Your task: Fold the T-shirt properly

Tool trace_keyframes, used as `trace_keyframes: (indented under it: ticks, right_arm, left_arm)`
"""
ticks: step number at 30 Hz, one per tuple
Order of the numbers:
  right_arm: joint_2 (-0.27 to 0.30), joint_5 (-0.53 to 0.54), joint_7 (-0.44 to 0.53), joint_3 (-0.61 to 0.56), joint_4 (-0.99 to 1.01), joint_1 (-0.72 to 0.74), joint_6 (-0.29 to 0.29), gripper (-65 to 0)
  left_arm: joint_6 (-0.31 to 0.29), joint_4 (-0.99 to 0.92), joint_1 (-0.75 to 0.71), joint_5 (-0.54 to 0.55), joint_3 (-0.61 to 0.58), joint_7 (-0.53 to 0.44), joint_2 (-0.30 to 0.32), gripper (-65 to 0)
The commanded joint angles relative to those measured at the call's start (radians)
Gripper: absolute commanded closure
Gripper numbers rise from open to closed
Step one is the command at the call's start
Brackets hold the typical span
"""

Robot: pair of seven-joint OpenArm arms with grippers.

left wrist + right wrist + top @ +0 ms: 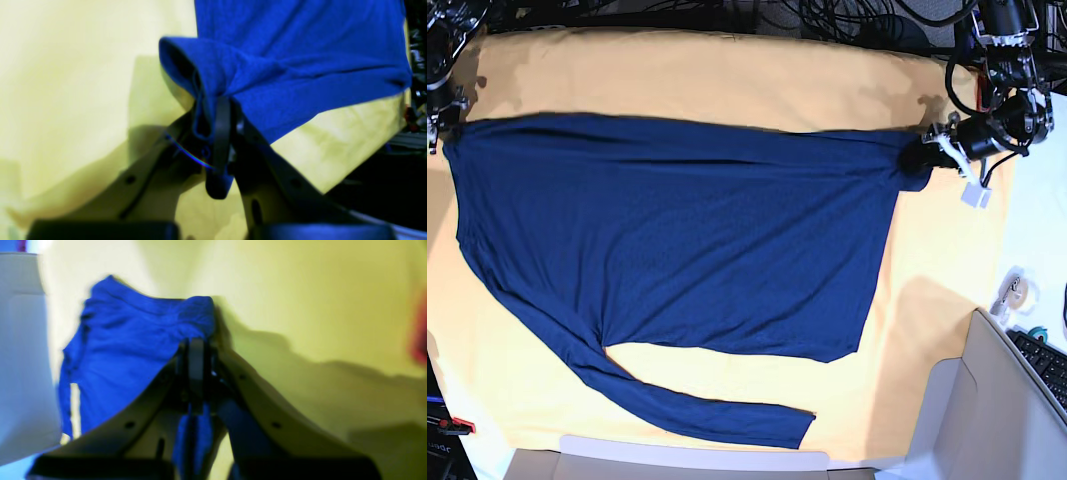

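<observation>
The robot's right gripper should release the corner of the dark blue T-shirt on the bare yellow-orange table cloth (469,98) toward the back edge.
The dark blue T-shirt (677,230) lies spread flat across the yellow-orange table cloth (727,75), stretched between both arms. One long sleeve (707,415) trails toward the front edge. My left gripper (924,155) is at the shirt's right end, and in the left wrist view it (221,110) is shut on a bunched corner of the blue fabric (300,50). At the far left edge my right gripper (441,125) holds the other end; the right wrist view shows it (196,346) shut on a fold of the shirt (126,346).
A grey laptop (1017,400) with its keyboard stands at the front right. A small tape roll (1017,292) lies beside it. Black cables (857,20) run along the back edge. A grey panel (697,462) lies along the front.
</observation>
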State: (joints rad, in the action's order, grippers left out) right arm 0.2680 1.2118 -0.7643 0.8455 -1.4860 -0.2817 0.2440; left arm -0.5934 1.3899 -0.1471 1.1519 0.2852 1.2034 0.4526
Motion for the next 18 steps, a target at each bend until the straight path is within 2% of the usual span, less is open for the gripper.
trace_keyframes:
  ticks: [1,18]
  right_arm:
    - [0.037,0.027,0.027,0.01,-0.017,-0.015,-0.005,0.0]
    - [0.029,0.067,0.027,0.01,-0.12,-0.192,-0.005,0.0]
  left_arm:
    - [-0.003,0.029,-0.01,0.015,0.018,-0.009,0.019,0.0]
    - [-0.006,0.101,-0.225,0.015,0.164,-0.009,0.018,0.0]
